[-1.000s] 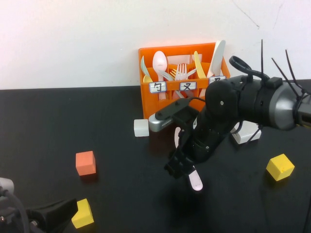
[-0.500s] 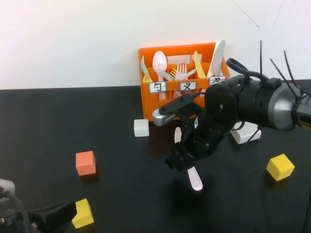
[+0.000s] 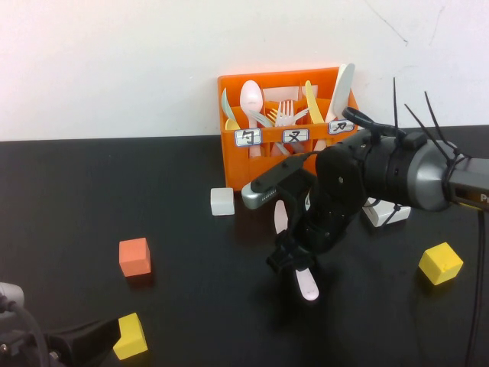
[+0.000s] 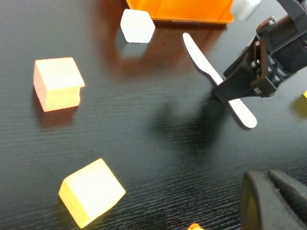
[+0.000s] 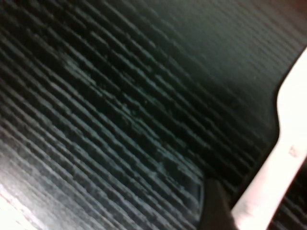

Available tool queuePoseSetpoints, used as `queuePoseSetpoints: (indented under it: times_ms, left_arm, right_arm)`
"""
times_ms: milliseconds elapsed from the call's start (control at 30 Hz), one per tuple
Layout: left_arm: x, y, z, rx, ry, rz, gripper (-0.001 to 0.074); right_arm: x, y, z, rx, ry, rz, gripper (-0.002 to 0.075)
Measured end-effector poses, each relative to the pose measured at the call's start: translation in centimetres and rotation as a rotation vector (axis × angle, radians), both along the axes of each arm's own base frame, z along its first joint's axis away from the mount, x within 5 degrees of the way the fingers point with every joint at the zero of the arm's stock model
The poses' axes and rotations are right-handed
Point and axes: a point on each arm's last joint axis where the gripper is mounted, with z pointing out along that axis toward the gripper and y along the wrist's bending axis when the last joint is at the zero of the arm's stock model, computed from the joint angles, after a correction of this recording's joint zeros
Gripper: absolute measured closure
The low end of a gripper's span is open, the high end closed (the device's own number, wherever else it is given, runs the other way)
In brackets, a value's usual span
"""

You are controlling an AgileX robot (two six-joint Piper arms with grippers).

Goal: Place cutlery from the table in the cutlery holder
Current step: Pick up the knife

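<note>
I will close my right gripper next, as the knife lies slanted between its open fingers, and bring the knife's handle (image 5: 263,201) in line with the fingers before I lift it to the cutlery holder.
A pale pink knife (image 3: 308,284) lies flat on the black table (image 3: 114,183), in front of the orange cutlery holder (image 3: 244,164), which stands against the wall with several pieces upright in it. My right gripper (image 3: 294,258) is low over the knife's middle, open, its fingers on either side of the handle. In the right wrist view the knife (image 5: 283,158) runs beside one dark fingertip (image 5: 216,206). The left wrist view shows the knife (image 4: 201,64) lying under the right gripper (image 4: 242,91). My left gripper (image 4: 276,201) rests shut and empty at the near left corner.
A white cube (image 3: 222,201) sits left of the holder, and a white charger block (image 3: 386,210) lies behind the right arm. An orange cube (image 3: 134,256) and a yellow cube (image 3: 131,336) are at the near left. Another yellow cube (image 3: 440,263) is at the right.
The right arm has shifted a little to the right and away from me, staying low over the knife. The knife and the left arm have not moved.
</note>
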Motion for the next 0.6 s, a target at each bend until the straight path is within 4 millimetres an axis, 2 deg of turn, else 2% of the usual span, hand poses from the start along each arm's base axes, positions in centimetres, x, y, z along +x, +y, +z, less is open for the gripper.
queuePoseSetpoints:
  times_ms: [467,533,600]
  left_arm:
    - [0.01,-0.01,0.03,-0.002,-0.003,0.0,0.0736]
    - [0.01,-0.01,0.03,-0.002,-0.003,0.0,0.0736]
    - [0.01,-0.01,0.04,-0.003,-0.004,-0.001,0.0736]
  right_arm:
    - [0.24,-0.01,-0.11,-0.029,-0.017,0.052,0.0336]
    - [0.2,-0.03,-0.12,-0.034,-0.016,0.062,0.0359]
    - [0.2,-0.04,-0.09,-0.039,-0.017,0.08,0.0414]
